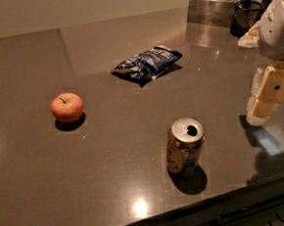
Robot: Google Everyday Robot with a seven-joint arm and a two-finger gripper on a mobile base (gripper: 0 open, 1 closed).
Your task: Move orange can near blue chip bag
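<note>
The robot's gripper should next go to the orange can's upper half (184, 143) and close there, just below the can's silver top.
The orange can (184, 147) stands upright near the table's front edge, its silver top opened. The blue chip bag (147, 63) lies flat further back, near the table's middle. My gripper (262, 98) hangs at the right edge of the view, above the table, to the right of the can and apart from it. It holds nothing that I can see.
A red-yellow apple (67, 107) sits at the left. A metal container (211, 7) and dark items (245, 16) stand at the back right. The brown countertop's front edge (189, 212) runs just below the can.
</note>
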